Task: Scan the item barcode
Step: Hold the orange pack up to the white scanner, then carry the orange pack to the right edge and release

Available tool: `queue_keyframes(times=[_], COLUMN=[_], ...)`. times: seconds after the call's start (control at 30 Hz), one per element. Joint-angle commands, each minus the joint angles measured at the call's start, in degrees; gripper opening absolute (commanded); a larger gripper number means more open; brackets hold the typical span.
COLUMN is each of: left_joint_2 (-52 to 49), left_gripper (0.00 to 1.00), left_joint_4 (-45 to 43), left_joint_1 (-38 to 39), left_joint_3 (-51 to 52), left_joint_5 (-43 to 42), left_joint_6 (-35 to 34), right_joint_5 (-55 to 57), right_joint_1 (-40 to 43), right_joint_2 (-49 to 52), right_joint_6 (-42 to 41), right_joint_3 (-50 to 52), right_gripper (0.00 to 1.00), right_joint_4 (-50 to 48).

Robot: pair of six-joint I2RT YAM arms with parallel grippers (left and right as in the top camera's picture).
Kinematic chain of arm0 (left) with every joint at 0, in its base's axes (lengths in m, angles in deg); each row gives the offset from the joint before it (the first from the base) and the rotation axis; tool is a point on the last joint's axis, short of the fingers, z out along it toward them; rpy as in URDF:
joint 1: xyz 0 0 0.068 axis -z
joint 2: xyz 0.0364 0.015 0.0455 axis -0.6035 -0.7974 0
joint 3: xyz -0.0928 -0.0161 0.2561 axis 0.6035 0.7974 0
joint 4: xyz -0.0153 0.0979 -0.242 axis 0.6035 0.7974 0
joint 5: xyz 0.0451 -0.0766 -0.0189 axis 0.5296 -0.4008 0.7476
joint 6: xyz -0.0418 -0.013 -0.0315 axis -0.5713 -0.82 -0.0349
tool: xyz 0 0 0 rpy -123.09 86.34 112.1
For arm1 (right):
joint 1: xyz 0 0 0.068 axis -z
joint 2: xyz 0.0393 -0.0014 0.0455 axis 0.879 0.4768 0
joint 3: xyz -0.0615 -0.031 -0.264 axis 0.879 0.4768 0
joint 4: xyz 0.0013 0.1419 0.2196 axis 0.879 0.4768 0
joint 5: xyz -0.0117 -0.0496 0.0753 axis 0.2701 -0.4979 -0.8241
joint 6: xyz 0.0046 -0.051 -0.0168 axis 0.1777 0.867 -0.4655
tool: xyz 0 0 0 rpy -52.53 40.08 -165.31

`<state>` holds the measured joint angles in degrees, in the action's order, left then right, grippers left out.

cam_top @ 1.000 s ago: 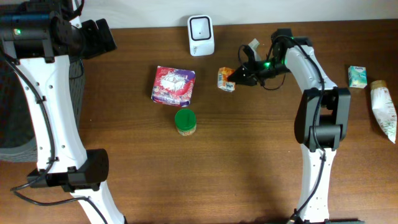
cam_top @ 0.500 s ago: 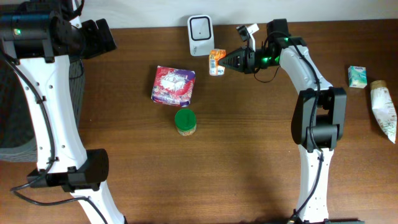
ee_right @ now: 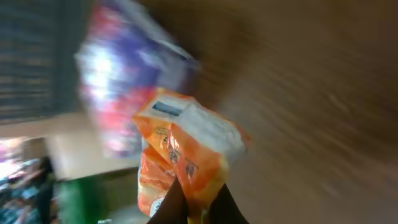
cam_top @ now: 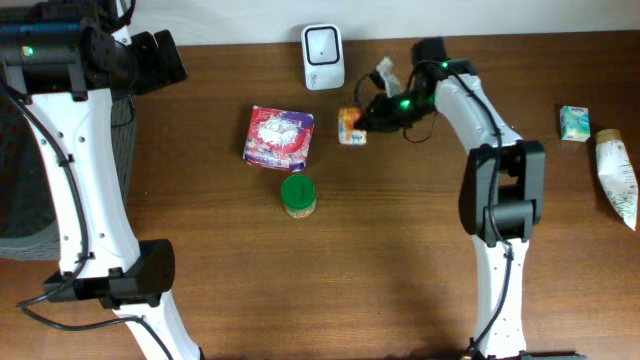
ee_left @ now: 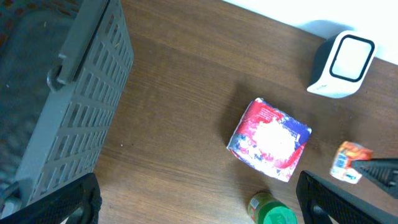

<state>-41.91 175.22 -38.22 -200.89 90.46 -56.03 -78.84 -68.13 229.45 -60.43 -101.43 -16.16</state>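
I will use my right gripper to set the orange and white packet, which it holds in front of the barcode scanner now, down on the table point(cam_top: 571, 157) between the teal packet and the white tube.
A small orange and white packet point(cam_top: 350, 126) is pinched by one edge in my right gripper point(cam_top: 364, 121), which is shut on it. It hangs just below and to the right of the white barcode scanner point(cam_top: 323, 43) at the table's back edge. The right wrist view is blurred. There the packet point(ee_right: 186, 149) fills the middle, above the shut gripper point(ee_right: 196, 202). My left gripper point(ee_left: 199, 208) is open and empty, held high over the table's left side. From there I see the scanner point(ee_left: 345, 62) and the packet point(ee_left: 349, 163).
A red and purple pack point(cam_top: 280, 137) lies left of the orange packet. A green-lidded jar point(cam_top: 298, 195) stands below it. A grey basket point(ee_left: 68, 93) sits off the left edge. A teal packet point(cam_top: 574, 122) and a white tube point(cam_top: 618, 175) lie at the far right.
My right gripper moved the orange packet beside the scanner, then brought it back and slightly left. The left arm has not moved.
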Motion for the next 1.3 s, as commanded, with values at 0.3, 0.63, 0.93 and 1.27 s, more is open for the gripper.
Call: queue_keyframes(times=[0.3,0.63,0.93,1.27], left_joint_2=[1.05,1.07,1.07,1.07], left_gripper=[0.99,0.99,0.99,0.99], left_joint_4=[0.04,0.04,0.04,0.04], left_joint_1=[-0.2,-0.2,-0.2,-0.2], left_joint_3=[-0.55,-0.55,-0.55,-0.55], left_joint_5=[0.46,0.44,0.44,0.46], left_joint_6=[0.46,0.46,0.46,0.46], right_joint_5=[61.33,56.3,65.83,65.79], right_joint_1=[-11.54,-15.13,-5.14,22.75], right_joint_2=[-1.18,-0.55,-3.1,-4.52], right_joint_6=[20.83,35.04,-9.99,-15.52], right_joint_3=[-6.8,-6.69,-6.78,-6.71], right_gripper=[0.04,0.04,0.04,0.04], right_joint_4=[-28.17,-45.64,-31.82,0.2])
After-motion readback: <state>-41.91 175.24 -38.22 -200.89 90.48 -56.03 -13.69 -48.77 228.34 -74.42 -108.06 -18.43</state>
